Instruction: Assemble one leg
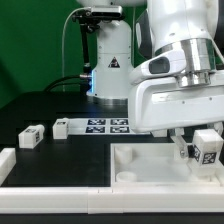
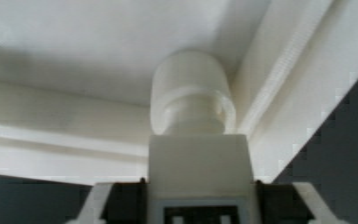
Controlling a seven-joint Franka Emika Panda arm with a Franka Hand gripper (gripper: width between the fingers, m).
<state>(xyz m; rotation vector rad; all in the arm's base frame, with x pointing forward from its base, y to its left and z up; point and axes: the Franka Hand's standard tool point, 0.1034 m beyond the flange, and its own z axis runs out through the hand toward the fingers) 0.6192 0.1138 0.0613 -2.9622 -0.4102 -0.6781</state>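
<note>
My gripper should open to stand the leg upright, as it leans in my grip at the panel's corner, then turn and grip the leg's upper end (image 1: 209, 136).
My gripper (image 1: 197, 150) is shut on a leg (image 1: 208, 147), a small white block with black-and-white tags, and holds it over the exterior view's right part of the large white square panel (image 1: 140, 165). In the wrist view the leg (image 2: 197, 150) stands out between my fingers (image 2: 115, 205). Its rounded tip points at a round socket on the panel (image 2: 274, 70), near a corner. Whether the tip touches the panel I cannot tell. Two more legs (image 1: 31, 137) (image 1: 60, 128) lie on the dark table at the exterior view's left.
The marker board (image 1: 108, 125) lies behind the panel. A white L-shaped piece (image 1: 8, 160) sits at the exterior view's far left, and a white bar (image 1: 60, 205) runs along the front. The robot base (image 1: 108, 60) stands at the back.
</note>
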